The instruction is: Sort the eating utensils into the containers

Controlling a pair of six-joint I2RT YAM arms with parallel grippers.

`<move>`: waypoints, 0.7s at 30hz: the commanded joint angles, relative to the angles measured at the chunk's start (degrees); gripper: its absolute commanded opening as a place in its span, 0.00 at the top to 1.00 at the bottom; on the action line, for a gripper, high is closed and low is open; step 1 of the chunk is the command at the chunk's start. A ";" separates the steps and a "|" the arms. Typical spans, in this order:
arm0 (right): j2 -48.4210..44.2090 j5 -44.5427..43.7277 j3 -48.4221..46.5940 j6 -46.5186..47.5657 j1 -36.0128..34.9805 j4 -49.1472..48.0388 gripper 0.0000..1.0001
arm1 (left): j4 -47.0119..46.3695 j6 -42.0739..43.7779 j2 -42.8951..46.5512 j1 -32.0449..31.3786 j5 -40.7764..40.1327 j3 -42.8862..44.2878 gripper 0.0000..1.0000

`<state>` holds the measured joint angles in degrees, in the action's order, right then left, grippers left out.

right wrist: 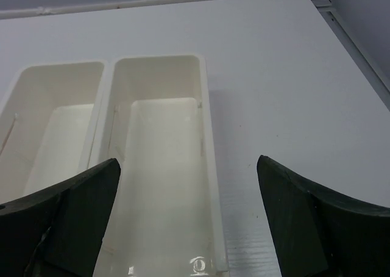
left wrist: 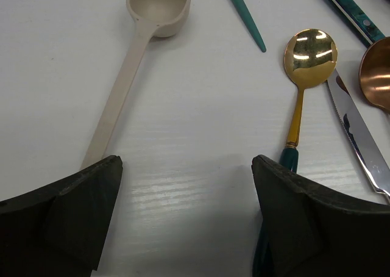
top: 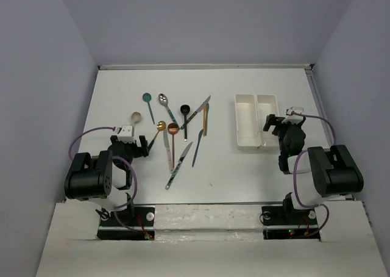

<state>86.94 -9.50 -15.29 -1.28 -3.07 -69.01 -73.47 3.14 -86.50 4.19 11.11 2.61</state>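
Note:
My left gripper goes to the beige spoon next. Then it should close on the beige spoon's handle [top: 133, 124] [left wrist: 135, 54], just below its bowl.
The eating utensils [top: 173, 130] lie loose on the table left of centre: several spoons and knives. My left gripper [top: 129, 143] [left wrist: 186, 161] hovers open just before them, holding nothing. A beige spoon [left wrist: 131, 63] runs to its left fingertip, and a gold spoon with a teal handle [left wrist: 311, 51] to its right one. A silver knife [left wrist: 359, 136] and a copper spoon [left wrist: 378, 72] lie further right. The containers [top: 256, 106] are two joined white trays, both empty. My right gripper [top: 277, 125] [right wrist: 187, 162] is open over the near end of the right tray [right wrist: 207, 124].
A teal spoon [top: 147, 100], a silver spoon [top: 164, 100] and a black spoon [top: 184, 112] lie at the back of the group. A teal-handled knife [top: 178, 167] lies nearest the arms. Grey walls enclose the table on three sides.

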 commanded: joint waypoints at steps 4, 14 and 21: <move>-6.34 -4.91 -3.07 -0.83 0.26 7.55 0.00 | -45.27 1.08 0.98 -0.32 -0.13 -5.16 0.01; -31.21 5.80 -13.96 -9.35 0.26 41.47 0.09 | 8.59 5.37 36.01 4.34 6.66 12.57 0.01; -32.26 19.34 -29.96 -16.56 -0.61 66.00 0.29 | 71.96 21.46 30.53 4.87 3.02 45.79 0.15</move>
<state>55.77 0.60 -37.93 -12.84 -3.03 -21.08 -38.06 13.37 -53.82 8.84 13.32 40.38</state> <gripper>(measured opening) 0.763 0.903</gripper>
